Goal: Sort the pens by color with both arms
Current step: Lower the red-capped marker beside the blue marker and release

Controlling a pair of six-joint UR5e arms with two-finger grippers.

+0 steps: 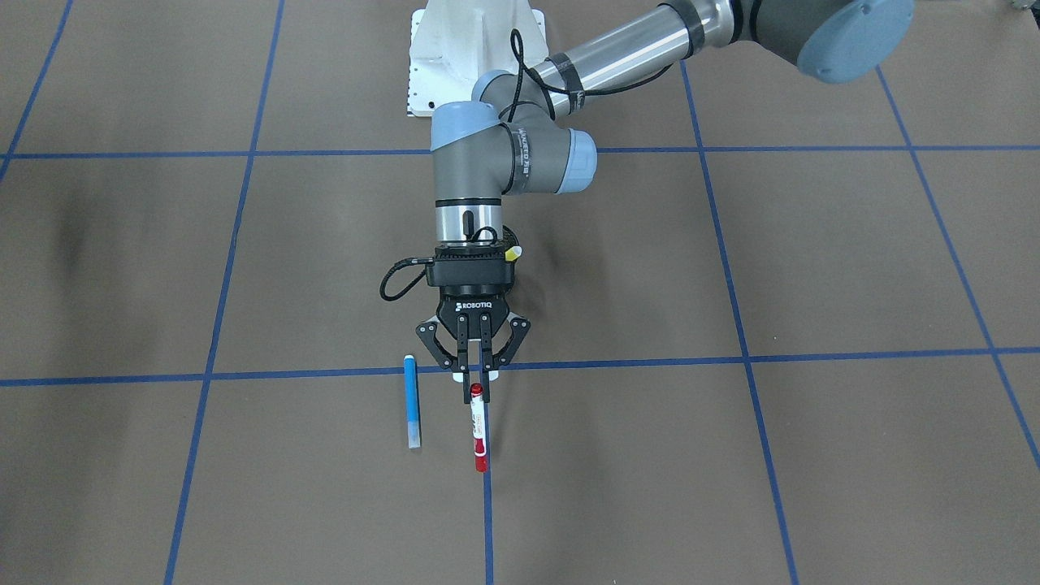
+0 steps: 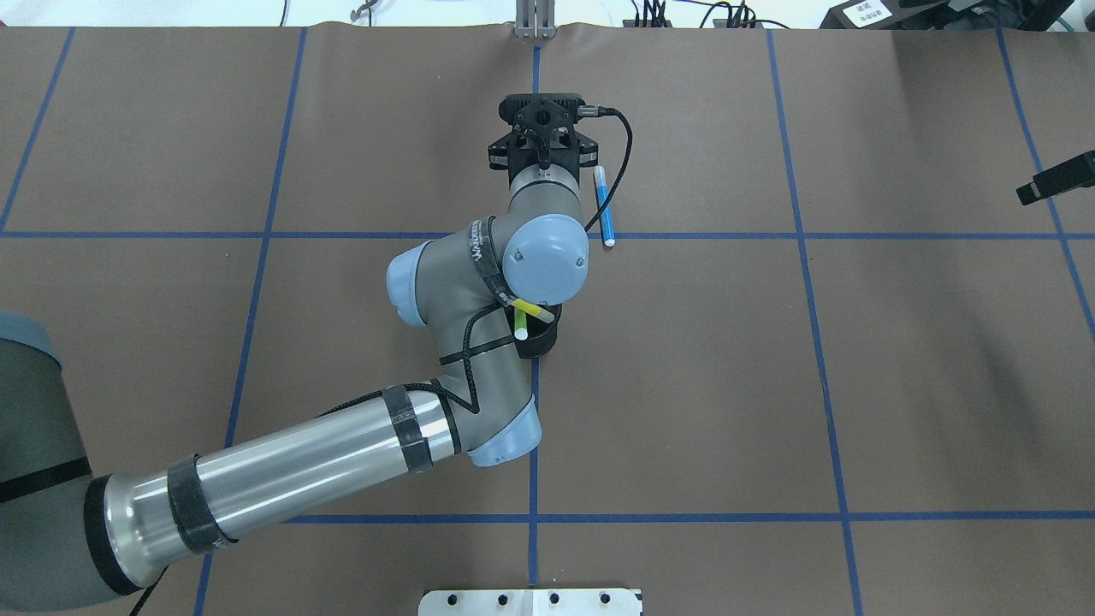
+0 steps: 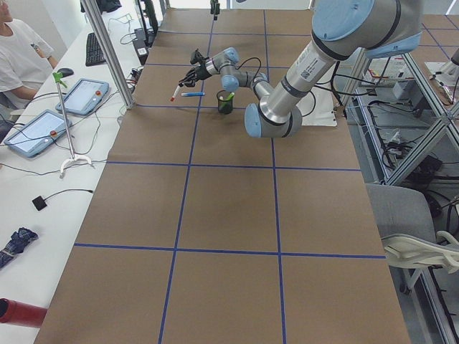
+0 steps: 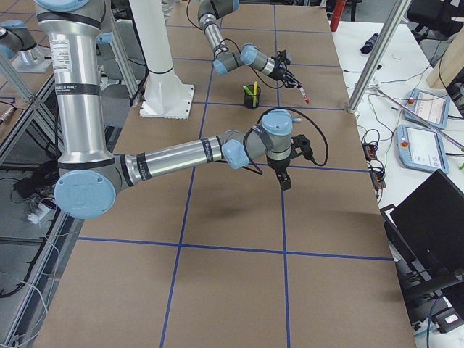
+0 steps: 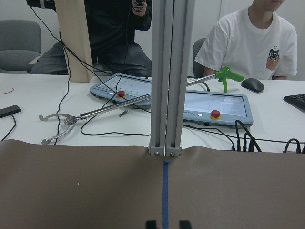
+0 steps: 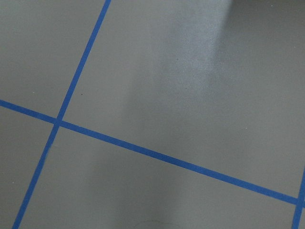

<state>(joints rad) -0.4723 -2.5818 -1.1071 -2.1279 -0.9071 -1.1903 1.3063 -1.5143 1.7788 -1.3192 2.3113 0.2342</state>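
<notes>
The robot's left gripper should release the red-and-white pen between the blue pen and the blue table line (image 1: pixel 461 437).
My left gripper (image 1: pixel 477 382) is shut on the top end of the red-and-white pen (image 1: pixel 478 426), which slopes down out of its fingers towards the table's far side. The blue pen (image 1: pixel 413 402) lies flat on the brown table just beside it, apart from the fingers. Behind the left wrist stands a black mesh cup (image 2: pixel 537 340) holding a lime green pen (image 2: pixel 520 325) and a yellow pen (image 2: pixel 535 310). My right gripper (image 4: pixel 284 180) points down over bare table far from the pens; its jaw state is unclear.
An aluminium post (image 5: pixel 166 76) rises at the table's far edge, straight ahead of the left gripper. Beyond it are tablets (image 5: pixel 217 107), cables, a grabber tool and seated people. The white base mount (image 1: pixel 455 49) sits at the robot's side.
</notes>
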